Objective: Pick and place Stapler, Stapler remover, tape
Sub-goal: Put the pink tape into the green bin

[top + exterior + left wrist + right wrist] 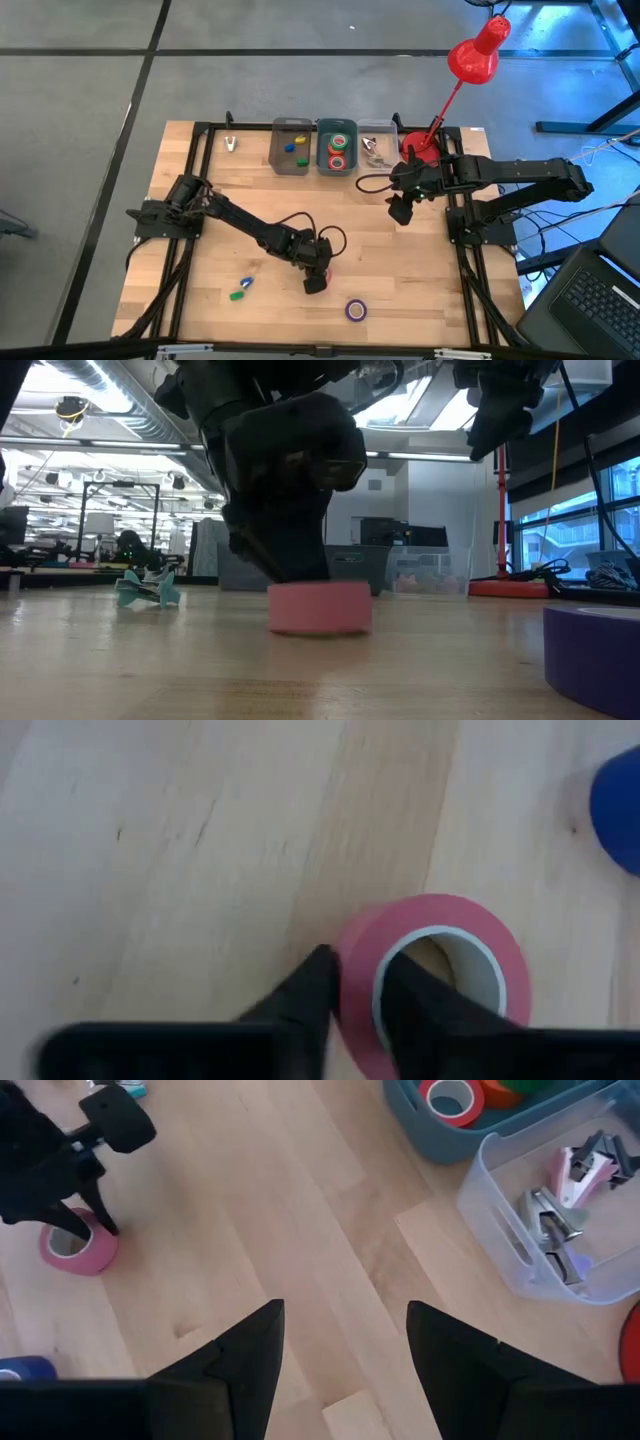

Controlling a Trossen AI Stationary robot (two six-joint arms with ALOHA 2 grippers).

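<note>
My left gripper should release the pink tape roll in the near end of the teal bin (339, 160), among the tape rolls.
A pink tape roll (440, 970) with a white core lies flat on the wooden table (220, 220), near the front middle (325, 270). My left gripper (355, 965) slants down onto it and is shut on its wall. The low view shows the roll (320, 608) resting on the table under the dark gripper. My right gripper (345, 1320) hangs open above the table's far right (400, 210), near the bins, with nothing between its fingers. A purple tape roll (356, 309) lies by the front edge. My left gripper pinches the pink roll's wall (358, 1010) on the side nearest the arm. One finger (405, 995) is inside the white core and the other finger (312, 985) is outside. The fingers slant down from the table's left. The roll sits flat on the table.
Along the far edge stand a grey bin (291, 147) with small coloured pieces, a teal bin (337, 147) with tape rolls and a clear bin (377, 148) with metal staple removers. A red lamp (478, 55) stands far right. Small blue and green pieces (240, 290) lie front left.
</note>
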